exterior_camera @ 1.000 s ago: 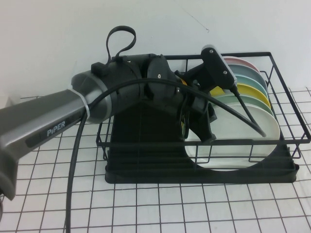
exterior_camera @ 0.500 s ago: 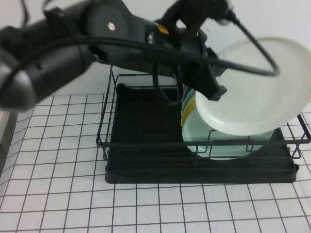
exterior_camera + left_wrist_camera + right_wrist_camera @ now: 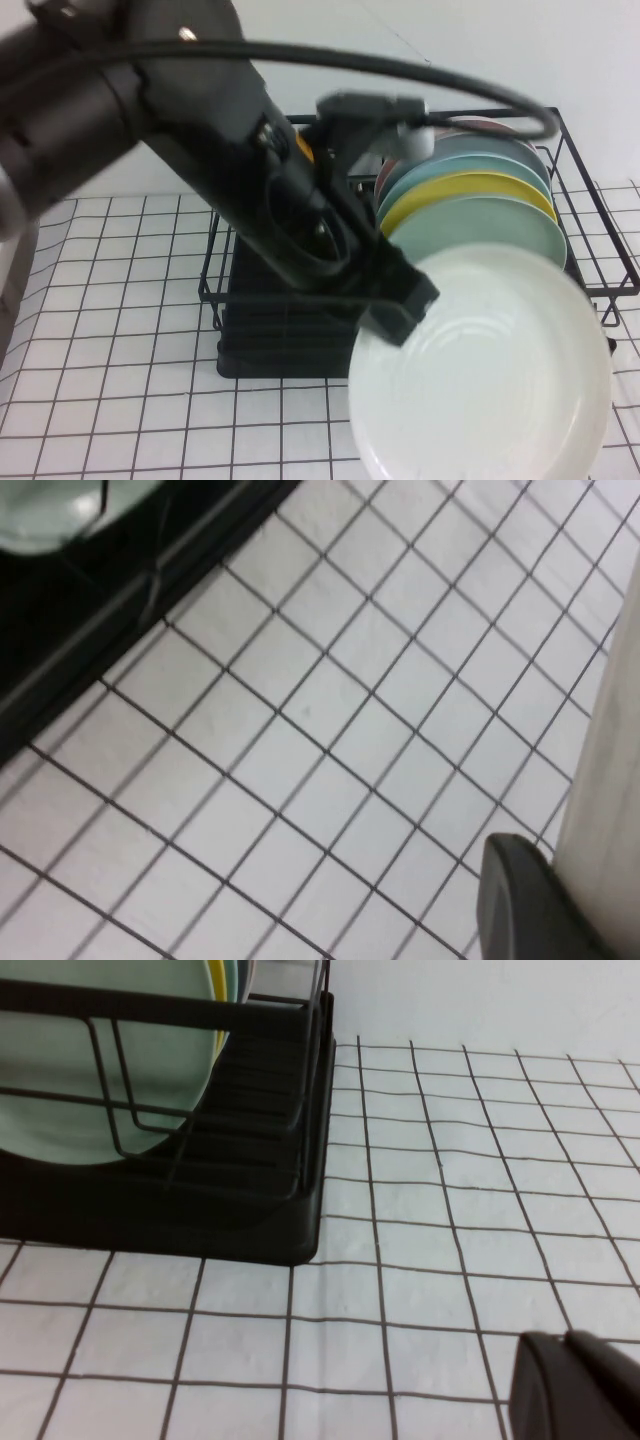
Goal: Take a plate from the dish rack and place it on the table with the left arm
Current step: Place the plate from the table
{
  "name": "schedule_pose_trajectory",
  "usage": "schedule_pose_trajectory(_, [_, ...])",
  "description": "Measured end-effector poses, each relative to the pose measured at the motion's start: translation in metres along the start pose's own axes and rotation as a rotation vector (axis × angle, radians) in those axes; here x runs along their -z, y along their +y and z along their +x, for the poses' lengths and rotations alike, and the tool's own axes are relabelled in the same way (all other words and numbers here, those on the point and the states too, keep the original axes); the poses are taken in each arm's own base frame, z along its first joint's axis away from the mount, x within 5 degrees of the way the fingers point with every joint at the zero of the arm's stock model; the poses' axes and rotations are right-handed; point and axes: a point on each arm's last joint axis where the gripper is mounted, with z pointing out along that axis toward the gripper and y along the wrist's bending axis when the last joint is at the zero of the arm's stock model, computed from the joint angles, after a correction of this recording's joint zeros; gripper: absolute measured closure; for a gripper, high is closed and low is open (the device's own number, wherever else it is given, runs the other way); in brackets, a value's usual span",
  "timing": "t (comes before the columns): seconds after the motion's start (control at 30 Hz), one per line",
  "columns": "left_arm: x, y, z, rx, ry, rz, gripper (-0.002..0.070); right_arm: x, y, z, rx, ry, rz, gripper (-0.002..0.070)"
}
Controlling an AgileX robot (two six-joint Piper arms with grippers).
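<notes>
Next, I lay the white plate, now tilted in the air, flat with my left gripper on the grid table before the dish rack's middle [image 3: 442, 472].
My left gripper [image 3: 402, 303] is shut on the rim of the plain white plate [image 3: 490, 372] and holds it tilted in the air, in front of the right end of the black dish rack [image 3: 250, 345], over the grid table [image 3: 110, 400]. In the left wrist view one black finger [image 3: 515, 900] presses against the plate's pale edge [image 3: 610, 770], with the rack's base [image 3: 70, 650] to one side. My right gripper [image 3: 585, 1385] is shut and empty, low over the table beside a corner of the rack [image 3: 270, 1200]. It is out of the high view.
A mint-green plate [image 3: 480, 228], a yellow plate [image 3: 465, 190] and other coloured plates stand upright in the rack's right half. The mint-green plate also shows in the right wrist view [image 3: 90, 1080]. A white wall stands behind the rack.
My left arm lifted the white plate up out of the rack, then swung it forward and down to the front right of the rack. The mint-green plate now stands foremost.
</notes>
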Motion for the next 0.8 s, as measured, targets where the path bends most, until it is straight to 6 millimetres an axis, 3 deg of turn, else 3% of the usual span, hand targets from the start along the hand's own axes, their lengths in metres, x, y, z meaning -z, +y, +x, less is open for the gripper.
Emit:
schedule_pose_trajectory(0.13, [-0.035,0.013,0.009,0.069,0.118,0.036,0.0596,0.000,0.000,0.000,0.000,0.000,0.000,0.0678])
schedule_pose_trajectory(0.33, [-0.077,0.028,0.039,0.153,0.229,0.088,0.0596,0.000,0.000,0.000,0.000,0.000,0.000,0.0678])
schedule_pose_trajectory(0.57, [-0.107,0.045,0.054,0.242,0.138,0.054,0.0596,0.000,0.000,0.000,0.000,0.000,0.000,0.0678])
schedule_pose_trajectory(0.8, [-0.132,0.060,0.054,0.300,0.122,0.013,0.0596,0.000,0.000,0.000,0.000,0.000,0.000,0.0678])
